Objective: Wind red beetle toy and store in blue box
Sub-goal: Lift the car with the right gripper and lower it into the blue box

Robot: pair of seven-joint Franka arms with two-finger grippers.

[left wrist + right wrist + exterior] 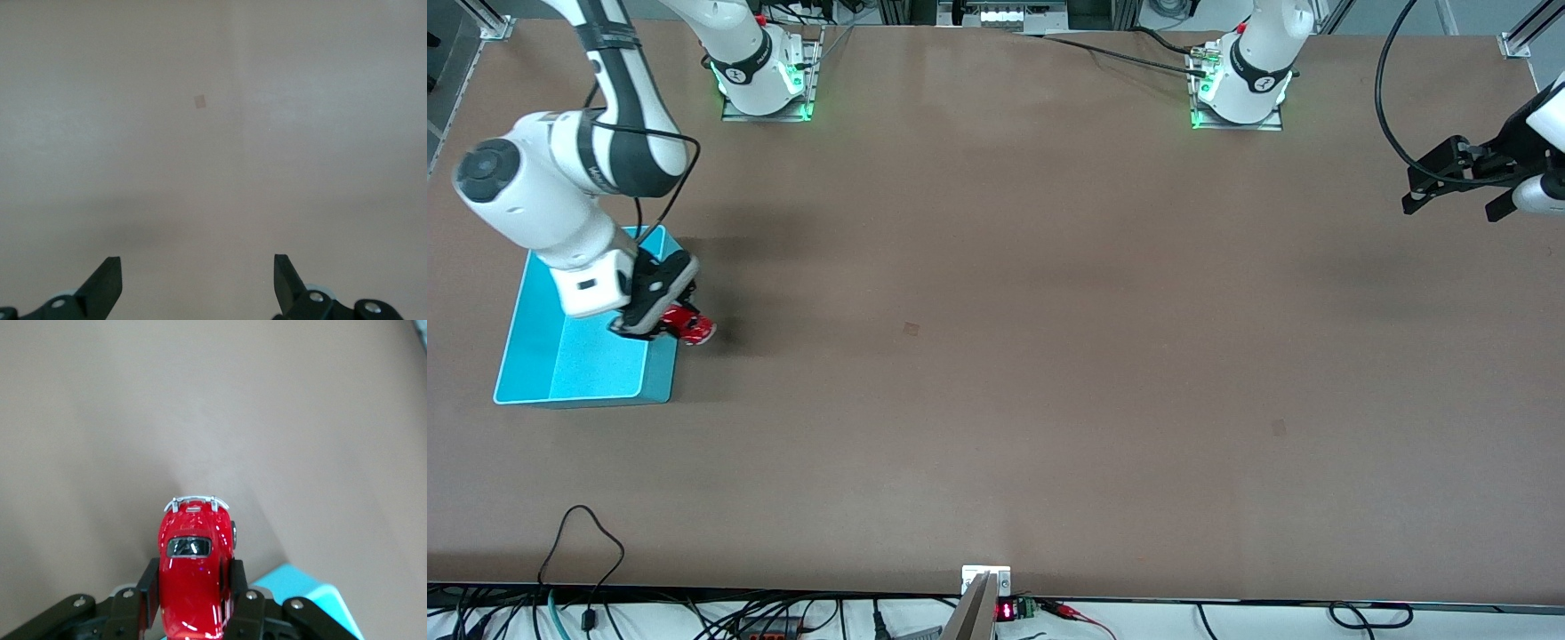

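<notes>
I need to use my right gripper to set the red beetle toy, now held over the box's rim, down on the middle of the blue box's bare bottom (618, 315).
My right gripper (671, 327) is shut on the red beetle toy (690, 326) and holds it in the air over the rim of the blue box (534, 356) on the side toward the table's middle. In the right wrist view the black fingers (151, 587) clamp the toy's (195, 573) sides, its silvery bumper pointing away, and a corner of the box (300, 587) shows beneath. My left gripper (1458, 191) is open and empty, waiting in the air at the left arm's end of the table; in its wrist view the gripper (198, 283) shows only bare table.
The blue box lies at the right arm's end of the table, and what shows of its floor is bare. A black cable loops above the table by the left arm. More cables run along the table's edge nearest the front camera.
</notes>
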